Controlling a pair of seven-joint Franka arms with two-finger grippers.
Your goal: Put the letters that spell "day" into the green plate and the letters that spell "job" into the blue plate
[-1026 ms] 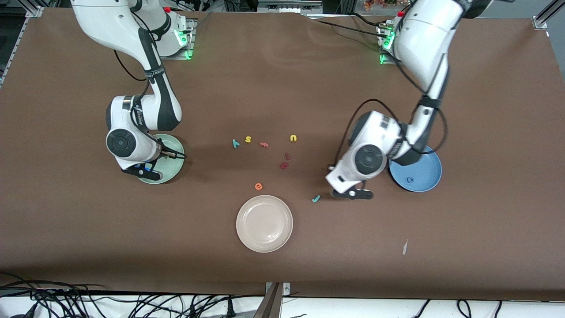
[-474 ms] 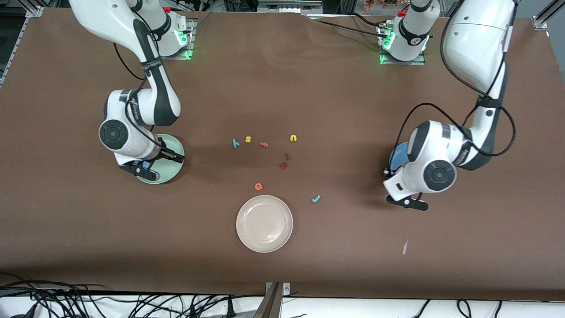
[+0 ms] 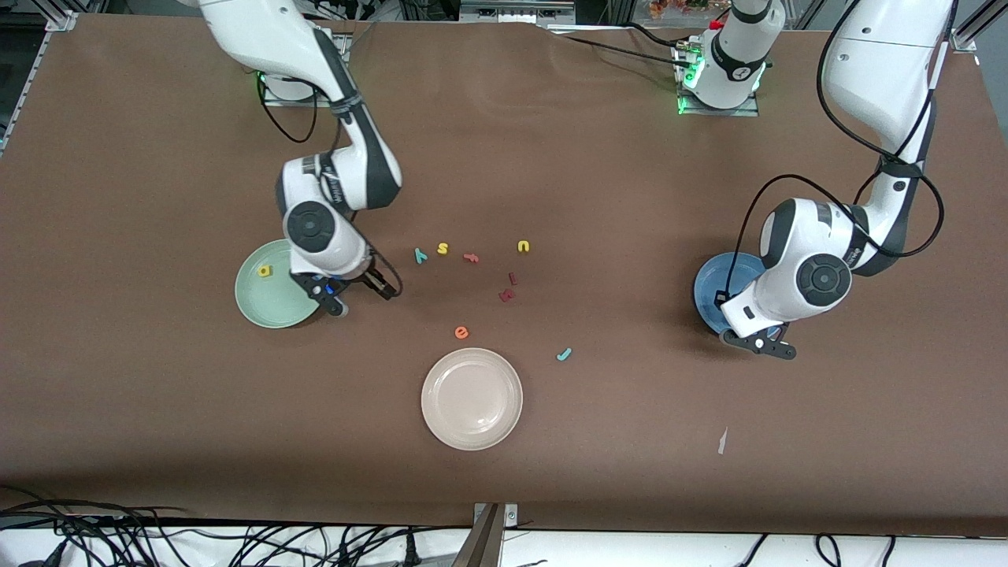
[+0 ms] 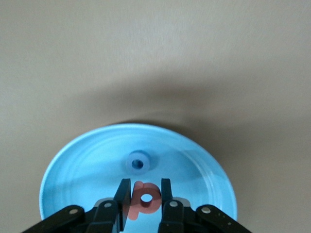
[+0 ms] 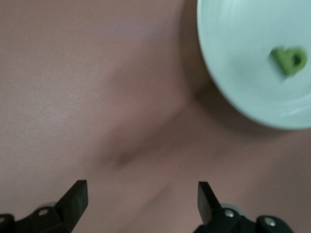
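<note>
Next, my right gripper should go to the teal y beside the yellow s and close on the teal y's two ends (image 3: 420, 256).
My left gripper (image 3: 760, 344) hangs over the blue plate (image 3: 709, 287), at the rim nearer the front camera, shut on the pinkish-red b (image 4: 144, 200). The blue ring o (image 4: 138, 163) lies in that plate (image 4: 73, 174). My right gripper (image 3: 354, 293) is open and empty over bare table beside the green plate (image 3: 260, 303). A yellow a (image 3: 265, 271) lies in the green plate; the right wrist view shows a green d (image 5: 290, 60) in it too (image 5: 233, 43). The teal y (image 3: 419, 254) and teal j (image 3: 564, 354) lie on the table.
A yellow s (image 3: 442, 249), a pinkish letter (image 3: 471, 257), a yellow u (image 3: 523, 246), two dark red letters (image 3: 508, 287) and an orange e (image 3: 461, 332) lie mid-table. A cream-white plate (image 3: 472, 387) sits nearer the front camera. A small paper scrap (image 3: 722, 441) lies near the front edge.
My right gripper opened and swung off the green plate toward mid-table, uncovering the yellow a. My left gripper carried the b from beside the j to the blue plate.
</note>
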